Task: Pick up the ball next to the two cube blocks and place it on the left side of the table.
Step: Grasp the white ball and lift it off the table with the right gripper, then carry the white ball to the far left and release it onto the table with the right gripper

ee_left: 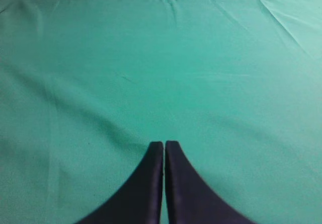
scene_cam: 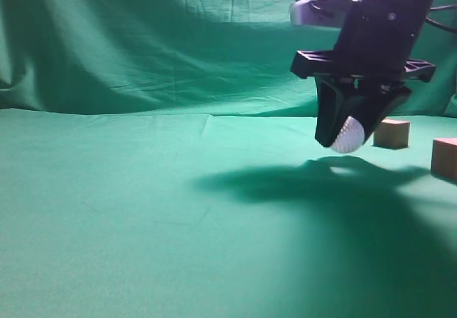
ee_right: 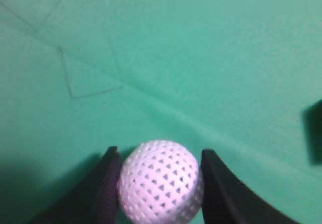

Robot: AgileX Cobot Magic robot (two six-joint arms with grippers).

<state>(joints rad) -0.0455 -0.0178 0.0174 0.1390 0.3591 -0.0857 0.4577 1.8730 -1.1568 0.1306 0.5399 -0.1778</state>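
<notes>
My right gripper has the white dimpled ball. I should put it down near the green backdrop at the table end (scene_cam: 2, 131) opposite the cube blocks.
My right gripper (scene_cam: 344, 141) is shut on the white dimpled ball (scene_cam: 349, 135) and holds it above the green table (scene_cam: 143, 211), at the right of the exterior view. In the right wrist view the ball (ee_right: 161, 182) sits clamped between the two black fingers (ee_right: 106, 183). The two reddish-brown cube blocks stand on the cloth to the right of the ball, one (scene_cam: 392, 133) further back and one (scene_cam: 445, 158) at the frame's right edge. My left gripper (ee_left: 164, 144) is shut and empty over bare cloth; it does not show in the exterior view.
A green backdrop (scene_cam: 178, 39) hangs behind the table. The arm's shadow (scene_cam: 285, 182) lies on the cloth under the right gripper. A dark shape (ee_right: 315, 131) shows at the right edge of the right wrist view.
</notes>
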